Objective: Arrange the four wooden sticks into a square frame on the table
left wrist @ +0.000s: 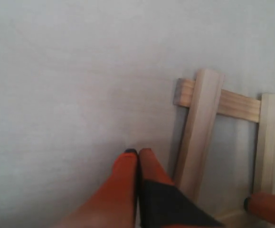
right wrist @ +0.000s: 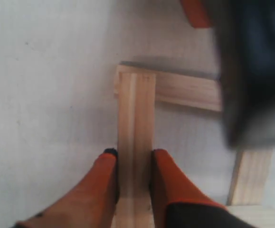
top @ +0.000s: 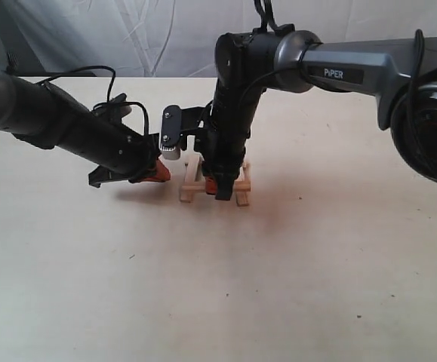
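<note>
Next, my right gripper puts the near stick down across the front ends of the side sticks (top: 204, 194) (right wrist: 111, 147), reaching the fingers of my left gripper.
The four wooden sticks lie as a small square frame (top: 189, 193) at the middle of the table (top: 293, 286), with overlapping corners and protruding ends. My right gripper (top: 216, 187) reaches straight down onto the frame and hides its centre. In the right wrist view, the right gripper (right wrist: 134, 154) is shut on one stick (right wrist: 136, 109), an orange finger pressed against each long side. My left gripper (top: 155, 172) is shut and empty, low over the table just left of the frame. Seen from the left wrist, the left gripper (left wrist: 138, 153) sits beside the nearest stick (left wrist: 201, 128) without touching it.
The right arm's black wrist (top: 233, 113) stands directly over the frame. A white-capped camera bracket (top: 171, 132) hangs between the two arms. A grey curtain (top: 127, 34) closes the back. The right gripper's orange fingertip (left wrist: 266, 207) shows in the left wrist view.
</note>
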Robot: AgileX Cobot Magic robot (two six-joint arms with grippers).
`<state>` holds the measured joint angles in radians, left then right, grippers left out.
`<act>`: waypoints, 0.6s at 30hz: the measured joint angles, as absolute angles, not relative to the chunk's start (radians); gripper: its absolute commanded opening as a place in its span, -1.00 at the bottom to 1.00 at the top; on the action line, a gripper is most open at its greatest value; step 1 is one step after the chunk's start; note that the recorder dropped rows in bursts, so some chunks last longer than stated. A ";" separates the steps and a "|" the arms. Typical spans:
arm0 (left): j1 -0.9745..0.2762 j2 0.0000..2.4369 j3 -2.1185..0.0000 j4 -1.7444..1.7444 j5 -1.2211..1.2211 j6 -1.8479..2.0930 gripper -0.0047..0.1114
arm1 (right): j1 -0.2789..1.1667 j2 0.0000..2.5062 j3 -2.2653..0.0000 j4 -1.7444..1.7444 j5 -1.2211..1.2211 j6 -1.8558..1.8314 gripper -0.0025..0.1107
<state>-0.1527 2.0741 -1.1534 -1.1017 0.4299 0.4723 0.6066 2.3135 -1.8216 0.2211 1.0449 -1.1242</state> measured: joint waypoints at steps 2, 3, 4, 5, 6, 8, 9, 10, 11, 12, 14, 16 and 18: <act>-0.162 2.081 -1.153 -1.108 0.432 0.472 -0.91 | 0.607 2.325 -1.822 0.221 1.045 -1.114 -0.97; -0.164 2.081 -1.153 -1.110 0.432 0.472 -0.91 | 0.607 2.327 -1.822 0.221 1.043 -1.109 -0.97; -0.166 2.081 -1.153 -1.110 0.432 0.472 -0.91 | 0.607 2.332 -1.822 0.223 1.039 -1.107 -0.97; -0.166 2.081 -1.153 -1.113 0.432 0.472 -0.91 | 0.607 2.332 -1.822 0.227 1.036 -1.103 -0.97; -0.166 2.081 -1.153 -1.117 0.432 0.472 -0.91 | 0.607 2.332 -1.822 0.227 1.027 -1.099 -0.97; -0.166 2.081 -1.153 -1.117 0.432 0.472 -0.91 | 0.607 2.332 -1.822 0.234 1.015 -1.078 -0.97; -0.166 2.081 -1.153 -1.120 0.432 0.472 -0.91 | 0.607 2.332 -1.822 0.234 1.010 -1.067 -0.97; -0.166 2.081 -1.153 -1.120 0.434 0.472 -0.91 | 0.607 2.332 -1.822 0.234 1.000 -1.050 -0.97; -0.166 2.081 -1.153 -1.120 0.434 0.472 -0.91 | 0.607 2.332 -1.822 0.234 0.995 -1.040 -0.97; -0.166 2.081 -1.153 -1.120 0.436 0.472 -0.91 | 0.607 2.332 -1.822 0.235 0.990 -1.034 -0.97; -0.166 2.081 -1.153 -1.122 0.436 0.472 -0.91 | 0.607 2.332 -1.822 0.237 0.985 -1.023 -0.97; -0.166 2.081 -1.153 -1.122 0.436 0.472 -0.91 | 0.607 2.332 -1.822 0.237 0.982 -1.019 -0.92; -0.166 2.081 -1.153 -1.122 0.436 0.472 -0.91 | 0.607 2.332 -1.822 0.237 0.981 -1.009 -0.67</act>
<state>-0.1658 2.0811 -1.1534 -1.1215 0.4362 0.4723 0.6066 2.3323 -1.8216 0.2374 0.9805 -1.0090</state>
